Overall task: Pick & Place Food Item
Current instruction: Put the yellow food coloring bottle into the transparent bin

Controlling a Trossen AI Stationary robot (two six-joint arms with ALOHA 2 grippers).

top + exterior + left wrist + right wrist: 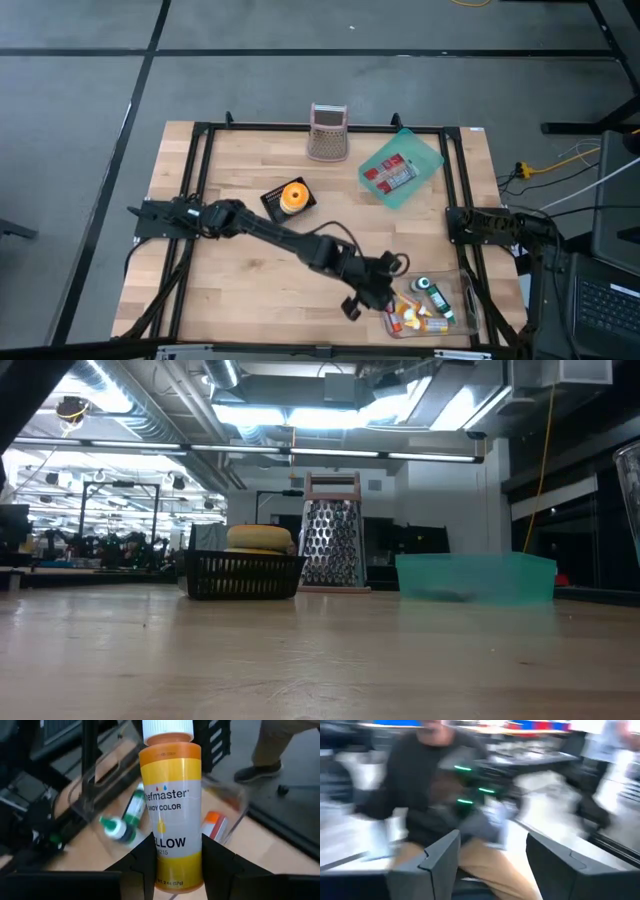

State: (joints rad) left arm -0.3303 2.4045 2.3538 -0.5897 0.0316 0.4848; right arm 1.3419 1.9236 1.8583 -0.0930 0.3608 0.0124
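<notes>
The yellow bottle will go in the clear tray [410, 305] beside the green bottles from my left gripper.
A yellow candy-colour bottle [170, 805] with a white cap sits between the fingers of my left gripper [172, 862], which is shut on it. That gripper [383, 288] is at the table's near right, beside a clear tray [452, 300] holding several small bottles. In the left wrist view a green bottle [125, 820] and an orange one [214, 825] lie in the tray beyond the held bottle. My right gripper [492, 855] is open with nothing between its fingers; its arm [490, 225] is moving at the table's right edge. My left gripper pinches the lower part of the bottle's body [172, 865] between its two fingers [142, 862], one on each side of the label. The bottle runs on out past the fingertips, cap end away from the gripper. It is lifted clear of the tray.
A black basket [288, 198] with a round yellow-orange item stands mid-table. A metal grater [328, 132] stands at the far edge, and a teal container [400, 168] with red packets sits at the far right. A person shows in the room beyond the table.
</notes>
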